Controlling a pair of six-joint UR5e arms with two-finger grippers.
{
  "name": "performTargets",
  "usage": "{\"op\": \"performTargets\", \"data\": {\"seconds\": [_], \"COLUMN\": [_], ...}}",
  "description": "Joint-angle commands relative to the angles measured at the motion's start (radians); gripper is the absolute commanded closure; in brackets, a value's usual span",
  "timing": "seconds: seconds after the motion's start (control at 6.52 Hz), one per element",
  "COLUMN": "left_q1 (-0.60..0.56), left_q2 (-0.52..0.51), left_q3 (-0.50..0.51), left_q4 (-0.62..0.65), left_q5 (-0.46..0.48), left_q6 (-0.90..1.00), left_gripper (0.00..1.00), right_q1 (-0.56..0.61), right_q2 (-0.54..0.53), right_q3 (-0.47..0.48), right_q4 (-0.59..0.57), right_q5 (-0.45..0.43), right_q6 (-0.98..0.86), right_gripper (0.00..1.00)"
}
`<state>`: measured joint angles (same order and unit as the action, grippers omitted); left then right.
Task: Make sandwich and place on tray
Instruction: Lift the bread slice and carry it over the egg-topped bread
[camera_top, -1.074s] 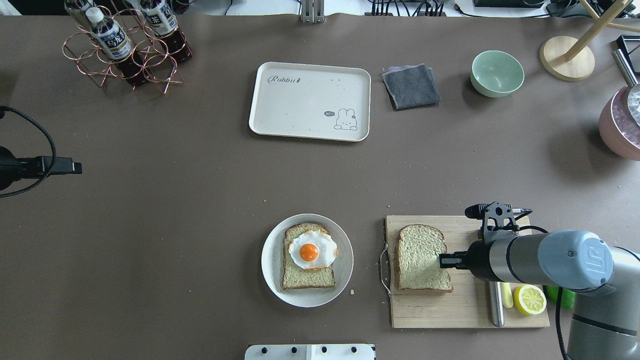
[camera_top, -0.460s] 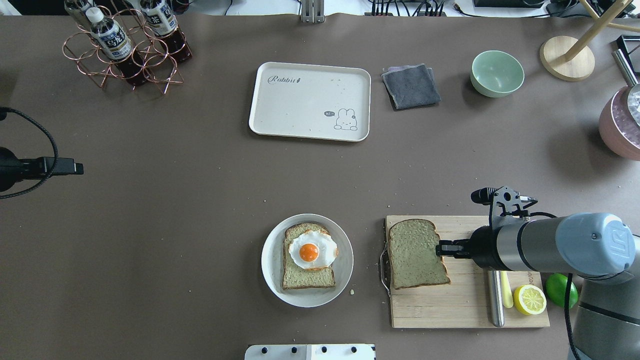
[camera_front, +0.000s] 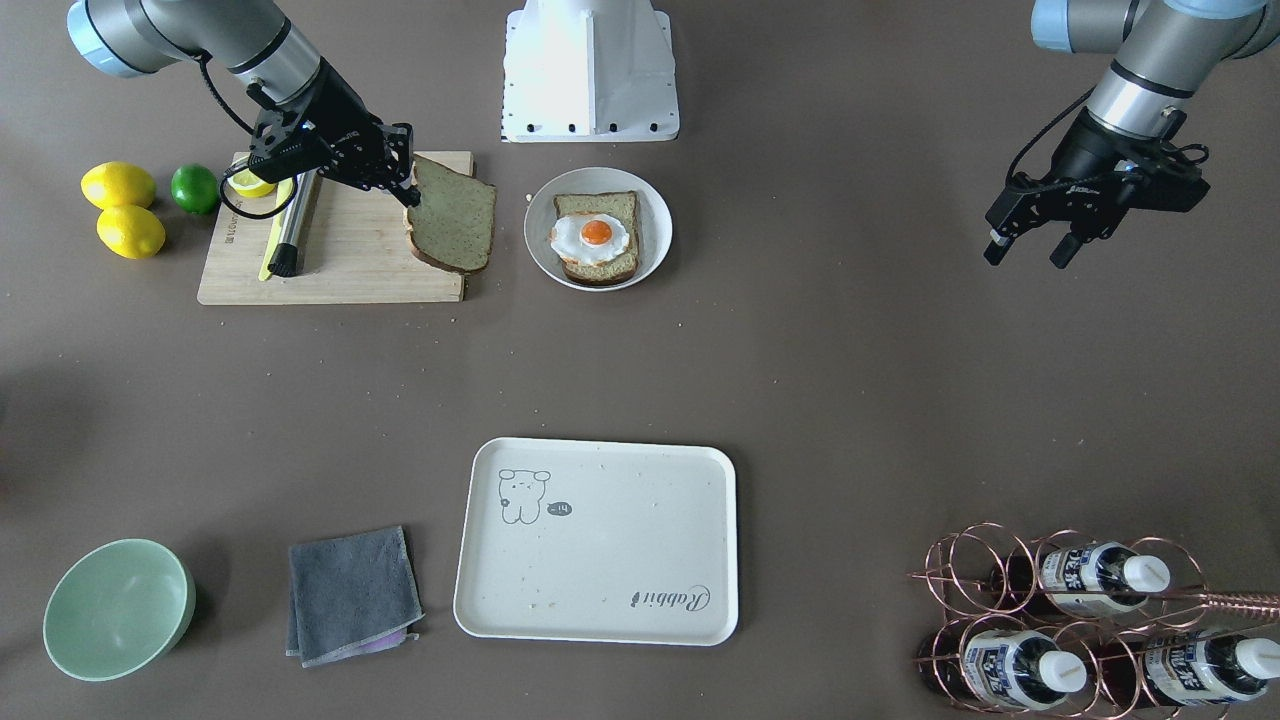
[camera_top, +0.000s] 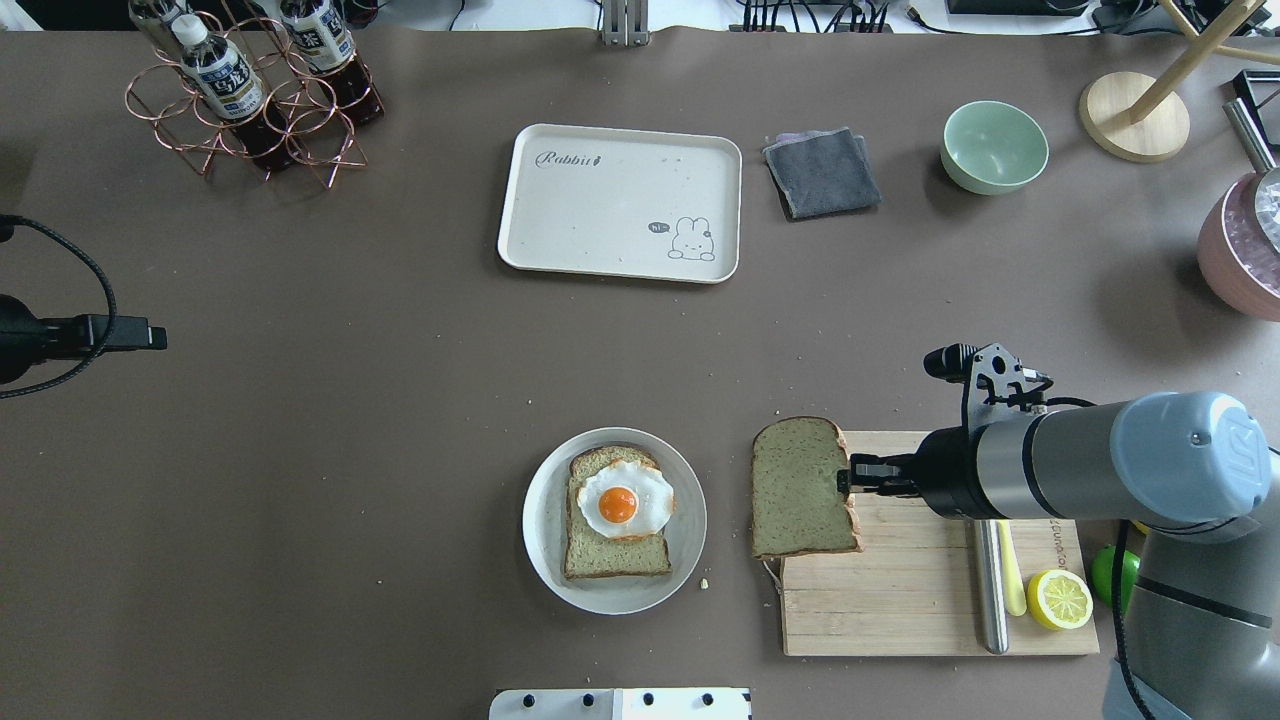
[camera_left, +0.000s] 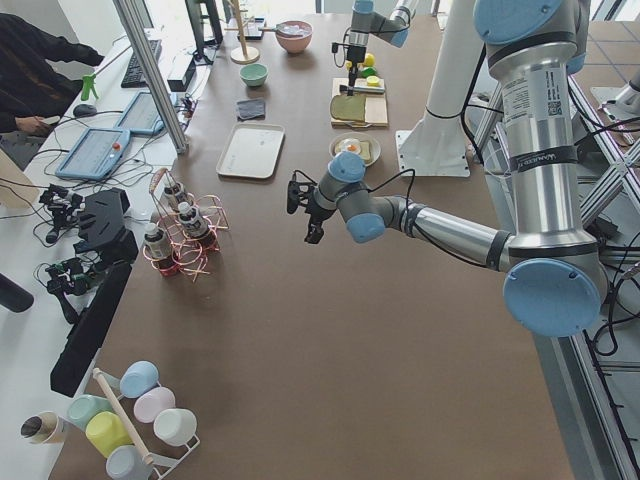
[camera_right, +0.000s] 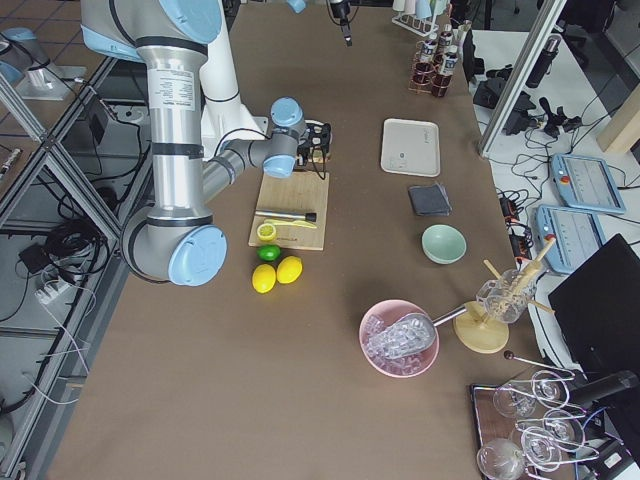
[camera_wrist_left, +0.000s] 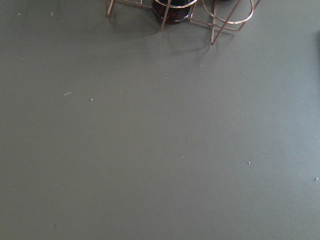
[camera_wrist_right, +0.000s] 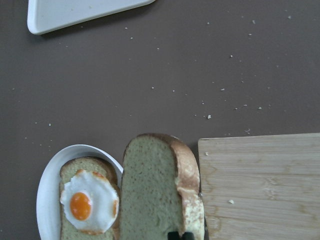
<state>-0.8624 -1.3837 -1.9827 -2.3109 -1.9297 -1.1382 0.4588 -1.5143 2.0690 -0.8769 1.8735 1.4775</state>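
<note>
My right gripper is going to let go of the loose bread slice on top of the fried egg (camera_front: 599, 221) (camera_wrist_right: 86, 201) on the small white plate.
My right gripper (camera_top: 845, 478) is shut on the right edge of a loose bread slice (camera_top: 800, 490) and holds it lifted over the left end of the wooden cutting board (camera_top: 930, 600). Just to its left, a small white plate (camera_top: 545, 520) carries the other bread slice (camera_top: 610, 555) with a fried egg (camera_top: 625, 500) on top. The right wrist view shows the held slice (camera_wrist_right: 160, 195) beside the egg (camera_wrist_right: 87, 202). The cream tray (camera_top: 620, 200) lies empty at the far centre. My left gripper (camera_front: 1025, 255) is open and empty, far off over bare table.
On the board lie a steel-handled brush (camera_top: 990, 600) and a lemon half (camera_top: 1060, 598), with a lime (camera_top: 1120, 575) beside it. A grey cloth (camera_top: 822, 172) and a green bowl (camera_top: 994, 146) sit right of the tray. A bottle rack (camera_top: 250, 90) stands far left.
My right gripper has lifted the loose bread slice off the board and carried it left, toward the plate. The left arm has not moved.
</note>
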Motion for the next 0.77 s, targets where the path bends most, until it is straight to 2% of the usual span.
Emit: {"op": "performTargets", "data": {"seconds": [0.0,0.15,0.31,0.46,0.61], "left_q1": [-0.001,0.0,0.0,-0.001,-0.001], "left_q2": [0.0,0.002,0.0,0.0,0.0], "left_q3": [0.005,0.01,0.018,0.018,0.022], "left_q4": [-0.001,-0.001,-0.001,-0.001,-0.001], "left_q5": [0.0,0.0,0.0,0.0,0.0], "left_q6": [-0.002,-0.002,-0.002,-0.002,-0.002], "left_gripper": [0.03,0.03,0.03,0.03,0.03], "right_q1": [0.001,-0.017,-0.061,-0.145,-0.191], "right_q2": [0.104,0.168,0.186,0.216,0.244], "right_q3": [-0.018,-0.039,-0.04,-0.064,-0.082], "right_q4": [0.001,0.001,0.001,0.001,-0.001], "right_q5": [0.006,0.0,-0.048,-0.148,-0.207], "right_q6": [0.081,0.119,0.138,0.136,0.133], "right_gripper": [1.0,1.0,1.0,1.0,1.0]}}
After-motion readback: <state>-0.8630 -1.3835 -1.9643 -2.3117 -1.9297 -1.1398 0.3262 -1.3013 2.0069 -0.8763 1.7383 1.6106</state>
